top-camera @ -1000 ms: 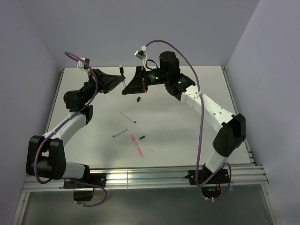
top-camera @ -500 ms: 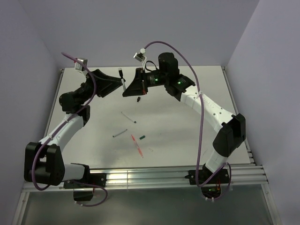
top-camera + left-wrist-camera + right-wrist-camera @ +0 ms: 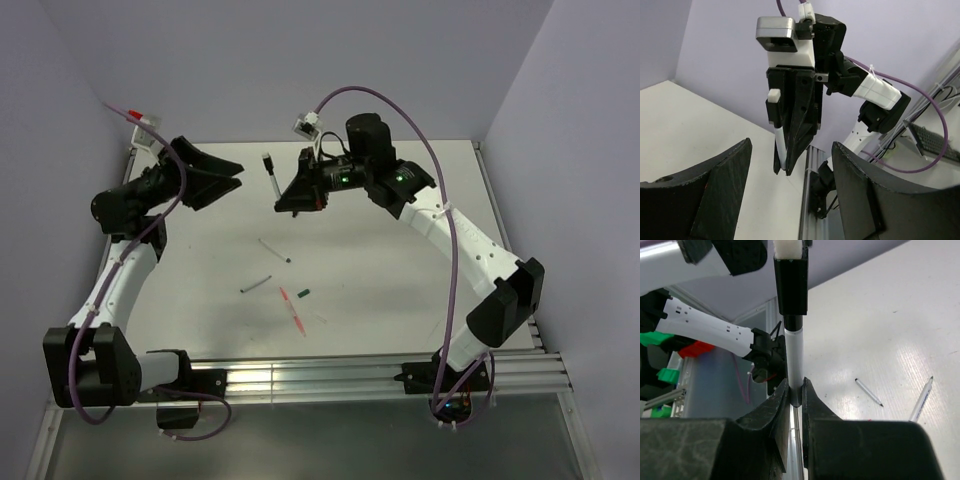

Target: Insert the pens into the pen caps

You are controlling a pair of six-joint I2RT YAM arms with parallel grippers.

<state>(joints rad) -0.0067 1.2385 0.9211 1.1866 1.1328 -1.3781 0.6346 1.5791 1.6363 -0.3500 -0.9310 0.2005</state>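
My left gripper needs to first close with nothing between its fingers and then push the black cap (image 3: 792, 290) down with its fingertips, because the pen's dark neck still shows below the black cap.
My right gripper (image 3: 284, 204) (image 3: 795, 390) is shut on the lower end of a whitish pen (image 3: 273, 183) (image 3: 794, 360) and holds it upright above the far table. A black pen cap (image 3: 268, 160) (image 3: 791, 287) sits on the pen's top end. My left gripper (image 3: 232, 176) (image 3: 790, 190) stands open to the left of it, apart from the pen (image 3: 781, 142), with nothing between its fingers. Two whitish pens (image 3: 273, 248) (image 3: 256, 284), a red pen (image 3: 293, 310) and a dark green cap (image 3: 303, 293) lie mid-table.
The white table (image 3: 400, 270) ends in a metal rail (image 3: 350, 375) at the near edge. Purple walls close the back and both sides. Purple cables loop over both arms.
My left gripper opened, let go of the capped pen end and drew back to the left. The right gripper kept the pen and shifted slightly right.
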